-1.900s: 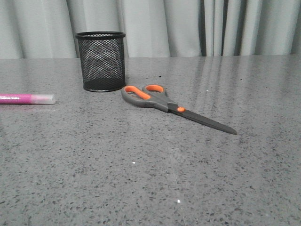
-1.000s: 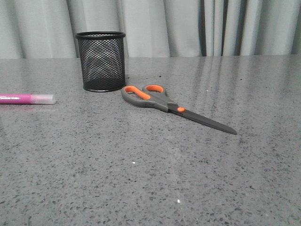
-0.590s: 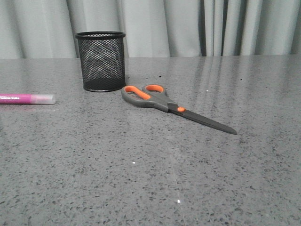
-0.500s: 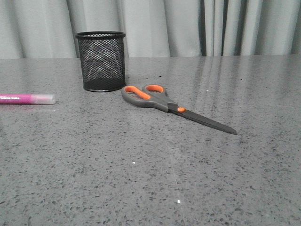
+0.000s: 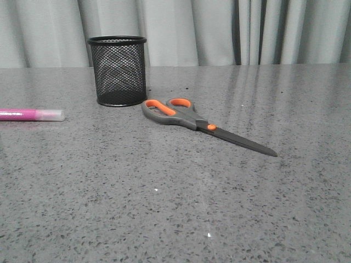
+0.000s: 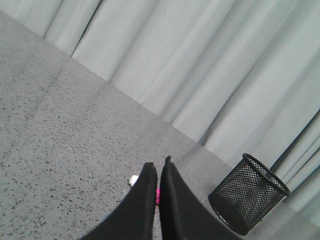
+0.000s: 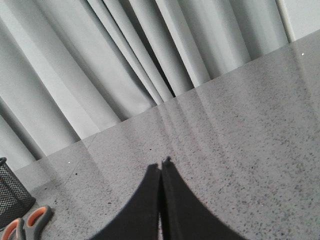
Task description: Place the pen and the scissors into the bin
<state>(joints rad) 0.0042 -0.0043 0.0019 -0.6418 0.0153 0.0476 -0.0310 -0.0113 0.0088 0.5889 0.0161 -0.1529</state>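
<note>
The magenta pen is next for my left gripper, which should go to it and take hold of the pen's body [image 5: 21, 115] [image 6: 158, 197], a little behind its pale cap.
The black mesh bin [image 5: 117, 70] stands upright at the back left of the grey table. Just right of its base lie the scissors [image 5: 192, 120], grey handles lined in orange toward the bin, dark blades pointing front right. The magenta pen [image 5: 32, 115] lies flat at the far left edge, pale cap toward the middle. Neither gripper shows in the front view. In the left wrist view my left gripper [image 6: 159, 168] is shut and empty above the table, with a bit of the pen [image 6: 157, 196] behind its fingers and the bin [image 6: 247, 200] off to the side. My right gripper [image 7: 161, 166] is shut, empty; the scissors' handles [image 7: 27, 222] lie far from it.
Grey pleated curtains [image 5: 219, 30] hang along the far edge of the speckled grey table [image 5: 164, 208].
</note>
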